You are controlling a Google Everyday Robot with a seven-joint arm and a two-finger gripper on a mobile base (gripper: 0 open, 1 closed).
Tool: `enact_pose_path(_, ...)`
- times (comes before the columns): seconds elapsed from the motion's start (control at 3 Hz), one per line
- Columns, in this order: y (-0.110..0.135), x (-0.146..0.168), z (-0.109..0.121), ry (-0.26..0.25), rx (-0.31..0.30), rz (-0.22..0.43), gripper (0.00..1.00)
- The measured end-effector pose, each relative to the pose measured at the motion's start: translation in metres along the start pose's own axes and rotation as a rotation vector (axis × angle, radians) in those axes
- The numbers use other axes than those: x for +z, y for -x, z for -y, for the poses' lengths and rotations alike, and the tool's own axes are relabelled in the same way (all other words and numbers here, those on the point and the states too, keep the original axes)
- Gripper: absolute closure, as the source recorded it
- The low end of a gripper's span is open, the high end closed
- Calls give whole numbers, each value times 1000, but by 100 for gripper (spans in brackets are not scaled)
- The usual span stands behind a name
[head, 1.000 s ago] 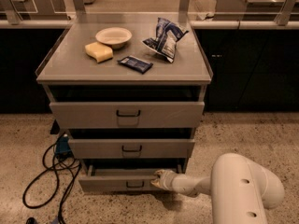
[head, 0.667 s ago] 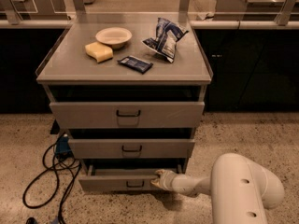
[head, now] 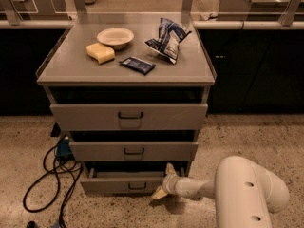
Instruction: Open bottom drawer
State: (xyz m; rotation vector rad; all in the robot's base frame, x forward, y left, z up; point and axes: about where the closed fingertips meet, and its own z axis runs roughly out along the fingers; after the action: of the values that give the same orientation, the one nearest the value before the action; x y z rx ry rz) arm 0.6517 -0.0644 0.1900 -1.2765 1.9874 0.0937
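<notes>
My fingers spread above and below the bottom drawer's front, beside its handle, so I need to grip the front's top edge at the gap [head: 157,177] and pull.
The bottom drawer [head: 121,184] is the lowest and slimmest of three grey drawers in the cabinet, with a small dark loop handle [head: 137,186] at its centre. It stands pulled out a little, with a dark gap behind its front. My gripper [head: 164,181] is at the right end of the drawer front, to the right of the handle, low near the floor. Its fingers are spread apart, one above and one below. My white arm [head: 247,194] reaches in from the lower right.
The middle drawer [head: 133,151] and top drawer [head: 129,116] are above. The cabinet top [head: 71,70] holds a bowl [head: 115,36], a yellow sponge [head: 100,52], a dark packet [head: 137,64] and a blue chip bag [head: 167,38]. Black cables [head: 47,175] lie on the floor at left.
</notes>
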Motion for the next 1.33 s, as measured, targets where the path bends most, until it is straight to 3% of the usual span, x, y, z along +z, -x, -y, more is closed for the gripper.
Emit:
enact_pose_path(0.33,-23,9,6,19,51,8,0)
enact_pose_path(0.67,-23,9,6,19,51,8,0)
enact_pose_path(1.33,-23,9,6,19,51,8,42)
